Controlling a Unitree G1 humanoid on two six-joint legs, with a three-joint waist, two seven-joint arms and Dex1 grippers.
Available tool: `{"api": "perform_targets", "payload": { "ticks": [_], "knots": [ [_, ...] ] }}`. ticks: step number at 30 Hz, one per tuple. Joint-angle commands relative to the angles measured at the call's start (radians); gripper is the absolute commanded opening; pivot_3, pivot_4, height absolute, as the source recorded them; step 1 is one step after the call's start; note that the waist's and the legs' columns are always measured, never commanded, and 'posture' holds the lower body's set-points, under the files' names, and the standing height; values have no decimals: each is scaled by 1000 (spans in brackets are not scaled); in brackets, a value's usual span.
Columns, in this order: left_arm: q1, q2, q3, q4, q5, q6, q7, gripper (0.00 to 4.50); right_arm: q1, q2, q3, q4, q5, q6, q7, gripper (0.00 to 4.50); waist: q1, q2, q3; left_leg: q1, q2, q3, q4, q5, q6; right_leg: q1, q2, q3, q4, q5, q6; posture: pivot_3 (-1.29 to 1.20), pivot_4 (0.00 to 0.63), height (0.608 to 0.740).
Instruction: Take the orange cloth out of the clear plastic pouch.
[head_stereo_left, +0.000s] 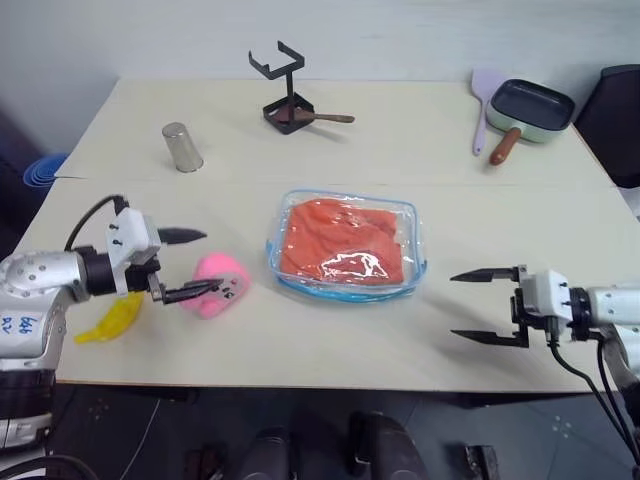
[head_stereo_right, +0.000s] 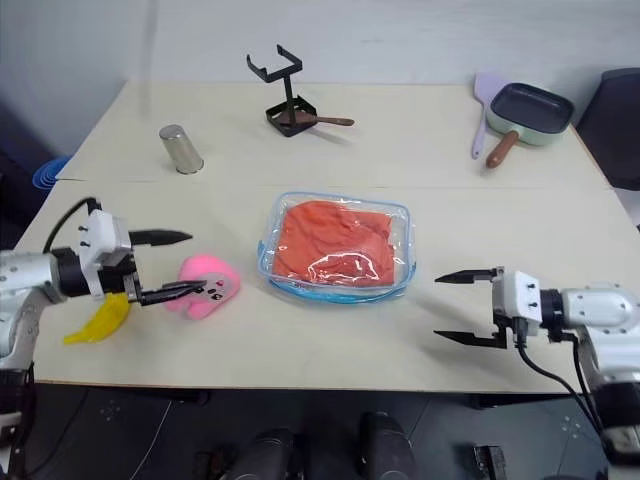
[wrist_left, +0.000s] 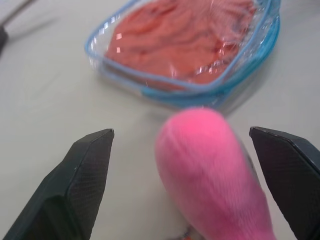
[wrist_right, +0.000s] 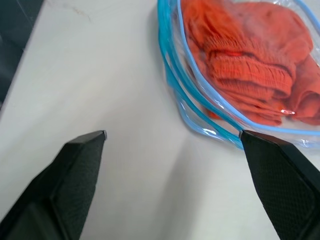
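I should move past the pink toy, which sits between my left gripper's fingers short of the pouch, and pinch the pouch's light blue front edge (head_stereo_left: 308, 290).
The clear plastic pouch (head_stereo_left: 346, 247) with light blue edging lies flat in the middle of the table, and the orange cloth (head_stereo_left: 340, 243) is folded inside it. To its left my left gripper (head_stereo_left: 196, 264) is open, fingers spread above and in front of a pink plush toy (head_stereo_left: 219, 284). In the left wrist view the toy (wrist_left: 212, 170) sits between the fingers (wrist_left: 75, 185) without touching them, with the pouch (wrist_left: 190, 47) beyond. My right gripper (head_stereo_left: 482, 305) is open at the right, empty, pointing toward the pouch (wrist_right: 240, 75) from a short distance.
A yellow banana (head_stereo_left: 112, 321) lies under my left wrist. At the back stand a metal cup (head_stereo_left: 182, 147), a black stand (head_stereo_left: 287, 95) with a spoon, and a green pan (head_stereo_left: 527, 110) with a lilac spatula (head_stereo_left: 484, 105). A dark chair (head_stereo_left: 615, 110) is at far right.
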Motion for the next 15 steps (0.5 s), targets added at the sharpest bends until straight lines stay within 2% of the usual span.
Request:
{"api": "perform_targets", "payload": {
  "ticks": [1,5,8,11,14,15],
  "knots": [
    [-71,-88,-144,-16,36,-63,-44,4468,134,24,-66,-251,60,104,-121,4500,7,1,-1,0,-1,1,0,0,0,0,0,1,0,0,0,0,150,740],
    [-165,-216,-291,113,187,-238,-24,4468,228,73,-59,-398,47,169,-215,4500,25,0,0,2,-2,2,0,0,1,1,1,1,0,0,0,0,150,740],
    [-262,-342,-361,290,286,-342,72,4468,283,104,-55,-469,26,198,-272,4500,29,-1,0,1,-2,4,0,0,1,0,1,2,0,0,0,0,150,740],
    [-338,-421,-392,461,350,-439,126,4468,331,124,-58,-519,9,211,-312,4500,35,-2,0,2,-4,4,0,1,2,0,1,2,0,0,1,0,150,740],
    [-376,-444,-397,540,360,-492,120,3944,361,133,-67,-552,4,224,-333,4500,26,-3,0,1,-5,4,0,1,3,0,1,2,0,1,2,0,150,740],
    [-386,-440,-406,562,372,-520,111,3594,379,133,-76,-558,1,222,-337,4500,24,-4,0,1,-4,4,0,1,3,0,1,2,0,1,2,0,150,740]
  ]
}}
